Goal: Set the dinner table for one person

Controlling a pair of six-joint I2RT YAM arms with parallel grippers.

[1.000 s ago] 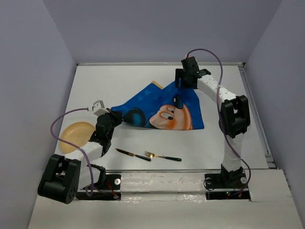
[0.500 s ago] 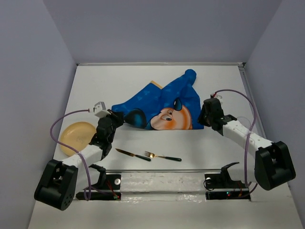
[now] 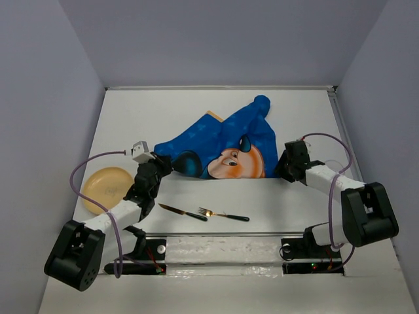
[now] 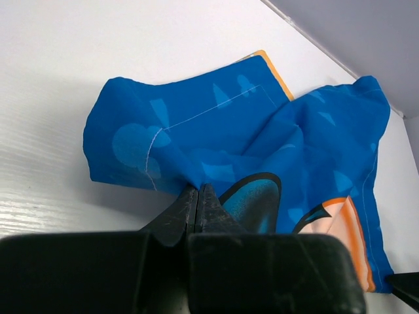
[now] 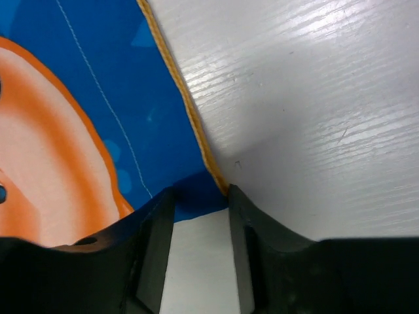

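Next, I open both grippers, as the mat's far corner is bunched and my left gripper is on a fold, then take the near corners (image 3: 274, 173) and lift the mat open.
The blue cartoon-mouse cloth mat (image 3: 226, 140) lies rumpled on the white dinner table (image 3: 314, 124), its far corner bunched up. My left gripper (image 3: 163, 163) is shut on the mat's left edge; in the left wrist view its tips (image 4: 198, 190) pinch a fold of the blue cloth (image 4: 216, 124). My right gripper (image 3: 286, 169) sits low at the mat's near right corner. In the right wrist view its jaws (image 5: 200, 199) stand apart with the orange-hemmed corner (image 5: 196, 186) just between the fingertips, not pinched.
A yellow plate (image 3: 105, 188) lies at the left, beside the left arm. A knife (image 3: 182, 211) and a fork (image 3: 224, 214) lie near the front edge, between the arm bases. Grey walls enclose the table on three sides.
My right arm let go of the mat's far edge and swung down to its near right corner. The far corner now lies bunched. The left gripper kept its hold.
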